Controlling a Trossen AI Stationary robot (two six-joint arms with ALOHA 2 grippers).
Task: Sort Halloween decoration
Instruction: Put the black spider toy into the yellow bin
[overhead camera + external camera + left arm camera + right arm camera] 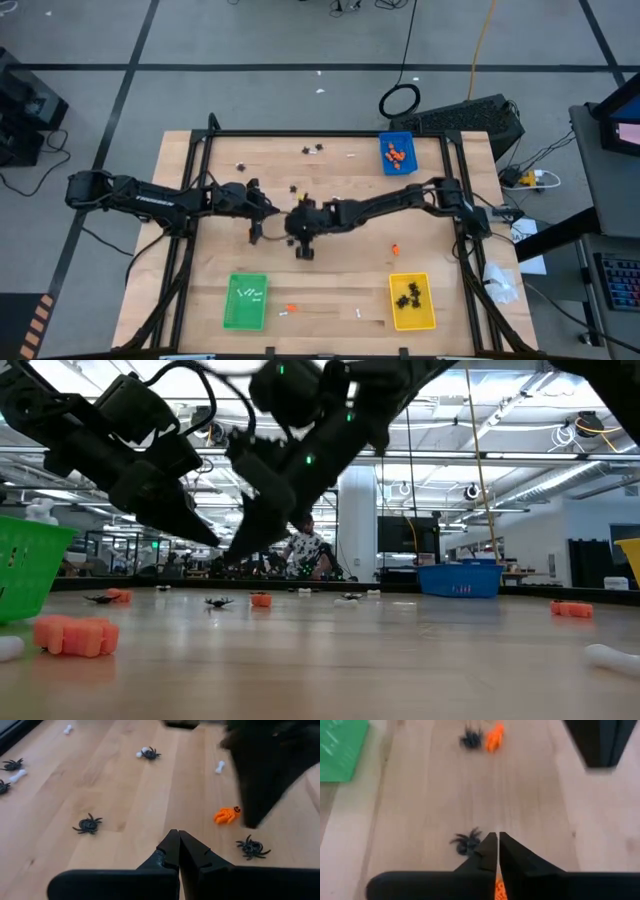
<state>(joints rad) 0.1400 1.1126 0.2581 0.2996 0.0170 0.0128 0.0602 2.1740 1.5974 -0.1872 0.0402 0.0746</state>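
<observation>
The spider lies below my closed right fingers; they should open, reach lower and grip the spider's body [466, 845] before the yellow tray.
Tiny trinkets lie scattered on the wooden table [340, 270]. In the left wrist view I see black spiders [88, 824] [252, 847], an orange lump [226, 815] and white bones [220, 766]. My left gripper [178, 837] [270, 208] hovers shut mid-table, short of the orange lump. My right gripper [498, 839] [302, 240] is shut too, right beside a spider [466, 842]; its dark fingers [260, 780] stand next to the orange lump. Farther ahead of it lie another spider [470, 739] and an orange lump [494, 737]. My right gripper shows an orange sliver [499, 890] in the slit between its fingers, well behind the tips. Whether that is a lump held there or one lying on the table below, I cannot tell. My left gripper touches nothing.
The blue tray [397, 153] at the far right holds orange lumps. The yellow tray [411, 300] at the near right holds spiders, and the green tray [246, 300] at the near left holds bones. Loose trinkets lie near the front edge [75, 635] [610, 657]. The two arms nearly meet mid-table.
</observation>
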